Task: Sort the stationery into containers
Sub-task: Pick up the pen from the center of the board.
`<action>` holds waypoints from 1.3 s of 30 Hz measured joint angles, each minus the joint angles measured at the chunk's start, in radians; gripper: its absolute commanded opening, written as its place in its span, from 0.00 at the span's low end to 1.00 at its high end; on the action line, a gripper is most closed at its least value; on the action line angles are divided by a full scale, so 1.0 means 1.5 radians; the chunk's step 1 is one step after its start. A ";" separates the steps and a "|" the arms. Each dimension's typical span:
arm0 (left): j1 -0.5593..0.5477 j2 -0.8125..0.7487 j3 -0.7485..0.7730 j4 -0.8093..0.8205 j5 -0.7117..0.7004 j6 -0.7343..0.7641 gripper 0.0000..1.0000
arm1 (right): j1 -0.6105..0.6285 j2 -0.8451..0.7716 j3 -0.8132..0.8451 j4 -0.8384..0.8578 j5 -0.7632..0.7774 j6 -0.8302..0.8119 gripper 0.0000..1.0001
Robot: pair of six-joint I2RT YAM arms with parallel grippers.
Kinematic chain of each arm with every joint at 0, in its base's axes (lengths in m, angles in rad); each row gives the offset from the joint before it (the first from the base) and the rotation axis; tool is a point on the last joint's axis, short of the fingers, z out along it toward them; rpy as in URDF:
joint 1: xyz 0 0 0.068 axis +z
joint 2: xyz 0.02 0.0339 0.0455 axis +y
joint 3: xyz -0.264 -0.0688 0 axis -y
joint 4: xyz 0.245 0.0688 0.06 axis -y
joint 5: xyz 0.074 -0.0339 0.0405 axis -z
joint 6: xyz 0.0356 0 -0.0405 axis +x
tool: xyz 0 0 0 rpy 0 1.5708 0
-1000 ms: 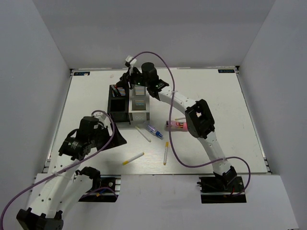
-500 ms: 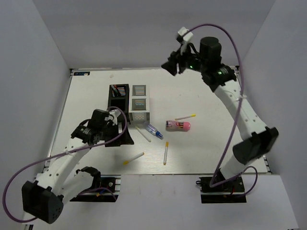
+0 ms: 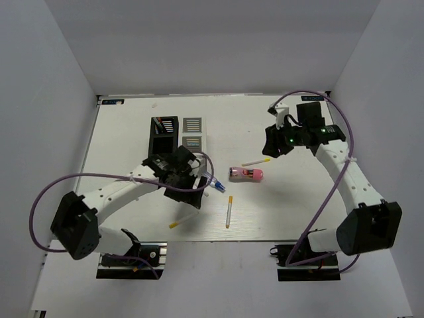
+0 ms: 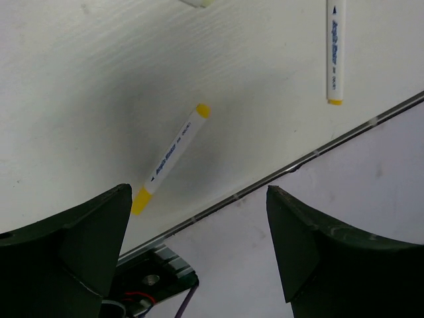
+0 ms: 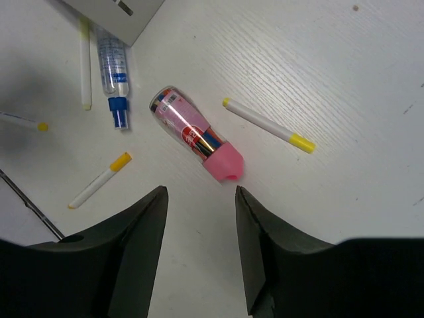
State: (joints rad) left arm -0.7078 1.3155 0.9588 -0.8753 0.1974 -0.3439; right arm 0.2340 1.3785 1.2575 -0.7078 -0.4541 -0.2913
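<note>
The slanted yellow-ended pen is beneath my left gripper, which should go down to it next and close on the white middle of that pen's body (image 3: 186, 218) (image 4: 169, 158).
The black container (image 3: 164, 126) and the white-grey container (image 3: 193, 127) stand side by side at the table's back left. A stubby pink cylinder (image 3: 246, 173) (image 5: 195, 140) lies mid-table, with a yellow-ended pen (image 3: 256, 161) (image 5: 268, 124) just behind it. My right gripper (image 3: 269, 147) (image 5: 200, 192) hovers open above them, nothing between its fingers. My left gripper (image 3: 196, 197) (image 4: 199, 190) hangs open and empty over a yellow-ended pen (image 3: 183, 219) (image 4: 170, 158). Another pen (image 3: 228, 211) (image 4: 334, 53) lies to the right of that one. The blue-clear bottle (image 3: 213, 182) (image 5: 114, 63) pokes out beside the left wrist.
A plain white pen (image 5: 85, 63) lies beside the blue-clear bottle, close to the white-grey container's corner (image 5: 112, 13). The table's front metal edge (image 4: 318, 154) runs just beyond the near pens. White walls enclose the table on three sides.
My right arm left the containers, swung high to the right and came down over the pink cylinder. My left arm moved right and came down to above the front pens.
</note>
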 measured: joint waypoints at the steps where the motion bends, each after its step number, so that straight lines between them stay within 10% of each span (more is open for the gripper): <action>1: -0.022 0.019 0.009 -0.009 -0.016 0.001 0.92 | -0.008 -0.016 -0.007 -0.001 -0.004 -0.002 0.51; 10: -0.179 0.185 0.075 -0.065 -0.133 -0.029 0.90 | -0.055 -0.053 -0.014 -0.001 -0.042 -0.004 0.51; 39: -0.186 0.271 0.043 -0.029 -0.225 -0.030 0.44 | -0.105 -0.081 -0.087 -0.016 -0.129 0.006 0.50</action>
State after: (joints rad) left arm -0.9863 1.7222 1.0237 -0.9192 -0.1406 -0.3885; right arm 0.0772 1.2564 1.1271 -0.7322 -0.6476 -0.2821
